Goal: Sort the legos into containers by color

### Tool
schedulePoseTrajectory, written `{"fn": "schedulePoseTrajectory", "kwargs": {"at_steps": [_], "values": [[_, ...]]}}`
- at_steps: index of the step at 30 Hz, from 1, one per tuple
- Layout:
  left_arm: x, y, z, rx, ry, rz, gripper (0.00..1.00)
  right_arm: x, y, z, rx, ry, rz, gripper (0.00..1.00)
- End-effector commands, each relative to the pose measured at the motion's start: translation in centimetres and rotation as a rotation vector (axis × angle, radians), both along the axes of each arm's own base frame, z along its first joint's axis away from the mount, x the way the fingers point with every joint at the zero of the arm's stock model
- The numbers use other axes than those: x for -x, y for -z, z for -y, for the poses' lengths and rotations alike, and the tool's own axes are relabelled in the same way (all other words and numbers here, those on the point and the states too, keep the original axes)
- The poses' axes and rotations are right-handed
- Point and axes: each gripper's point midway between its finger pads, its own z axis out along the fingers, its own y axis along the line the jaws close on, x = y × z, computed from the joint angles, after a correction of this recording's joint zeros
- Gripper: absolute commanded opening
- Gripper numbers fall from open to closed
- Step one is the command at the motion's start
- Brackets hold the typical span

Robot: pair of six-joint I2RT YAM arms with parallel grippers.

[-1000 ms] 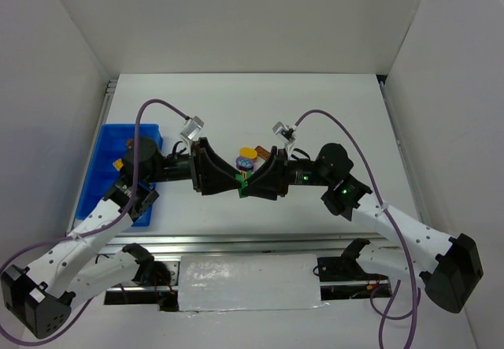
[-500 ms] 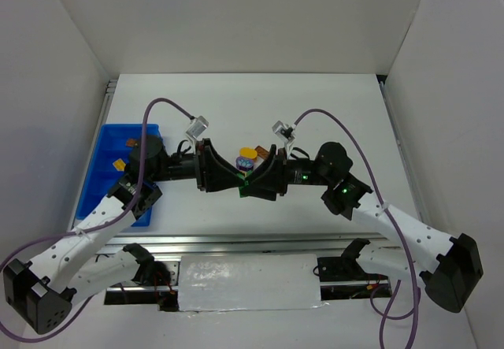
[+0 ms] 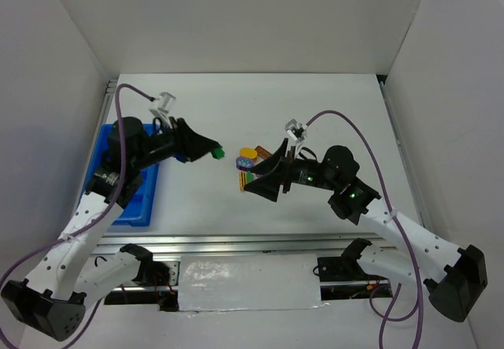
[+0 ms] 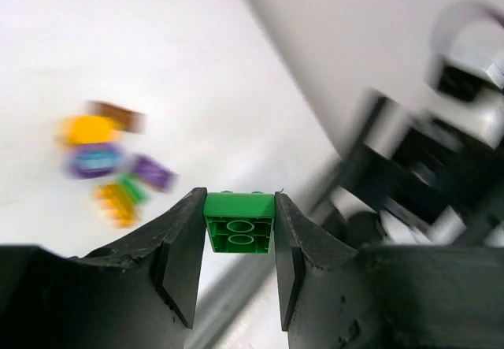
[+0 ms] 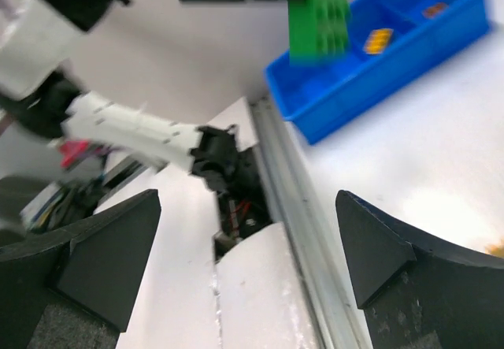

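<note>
My left gripper needs to drop the green lego in the blue tray's empty compartment (image 3: 120,191) next to the yellow brick.
A green lego (image 4: 239,221) is pinched between the fingers of my left gripper (image 4: 239,235), which is shut on it. From above, that lego (image 3: 216,152) hangs over the table, right of the blue tray (image 3: 130,207), in my left gripper (image 3: 213,151). The other legos (image 3: 248,160) lie in a small pile of yellow, purple, brown and green mid-table, blurred in the left wrist view (image 4: 102,160). My right gripper (image 3: 256,180) stands open and empty just beside the pile. In the right wrist view, my right gripper (image 5: 248,262) faces the held green lego (image 5: 319,14) and the tray (image 5: 346,89).
The tray's compartments hold a yellow brick (image 5: 378,40) and a brown-orange one (image 5: 431,9). The left arm covers part of the tray from above. A metal rail (image 3: 252,243) runs along the table's near edge, and white walls enclose three sides.
The two grippers met over the table with the green lego between them. The right gripper opened, and the left gripper has carried the lego away to the left.
</note>
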Motion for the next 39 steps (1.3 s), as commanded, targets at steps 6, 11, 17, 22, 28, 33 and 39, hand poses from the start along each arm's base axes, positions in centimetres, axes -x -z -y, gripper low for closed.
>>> {"fn": "schedulePoseTrajectory", "kwargs": {"at_steps": [6,11,17,22,28,33,39], "values": [[-7.5,10.6,-23.0,-0.123,-0.961,-0.467,0.00,-4.2,2.9,3.3,0.105,0.283,-0.049,1.00],[-5.5,15.6,-33.3,-0.064,-1.447,-0.609,0.00,-3.9,3.9,2.9,0.111,0.248,-0.051,1.00],[-5.4,18.1,-35.0,0.075,-1.619,-0.661,0.00,-3.9,4.9,2.0,0.129,0.192,-0.061,1.00],[-2.3,19.9,-36.1,0.071,-1.772,-0.668,0.00,-3.6,4.9,2.0,0.123,0.180,-0.046,1.00],[-4.1,21.4,-36.0,0.083,-1.707,-0.620,0.00,-2.9,4.7,1.9,0.105,0.136,-0.041,1.00],[-4.2,21.7,-35.8,0.123,-1.711,-0.629,0.09,-2.7,4.8,2.3,0.110,0.148,-0.035,1.00],[-3.5,22.4,-35.8,0.126,-1.735,-0.652,0.54,-2.9,5.0,2.1,0.117,0.145,-0.040,1.00]]}}
